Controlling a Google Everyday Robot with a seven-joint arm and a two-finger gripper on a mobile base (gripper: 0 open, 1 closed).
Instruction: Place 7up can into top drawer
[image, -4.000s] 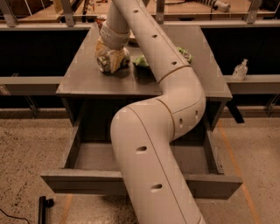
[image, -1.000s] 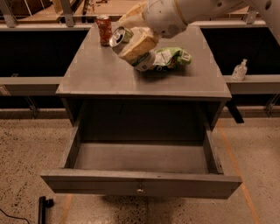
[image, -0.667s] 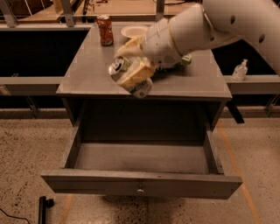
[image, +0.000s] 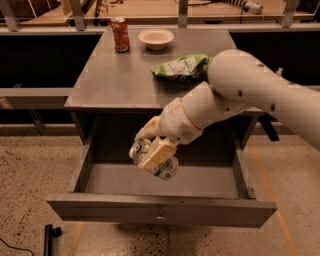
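Observation:
I will release the 7up can with my gripper on the middle of the top drawer's bottom (image: 168, 164), behind the round knob. The can now hangs over the open drawer.
My gripper (image: 152, 150) is shut on the 7up can (image: 156, 161), a whitish-silver can with green markings, held tilted on its side. It hangs over the open top drawer (image: 160, 210), still well above the drawer's floor, near its middle. The drawer is pulled out wide from the grey cabinet, with a small round knob (image: 160, 218) on its front panel. My white arm (image: 250, 95) reaches in from the right across the cabinet's front edge.
On the cabinet top (image: 115, 80) stand a red-orange can (image: 119, 34) at the back left, a white bowl (image: 156, 38) behind the middle, and a green crinkled chip bag (image: 182, 66) at the right. A black object (image: 48, 239) lies on the floor at the lower left.
My gripper has carried the 7up can down from above the cabinet top, forward over its front edge, to just over the open drawer.

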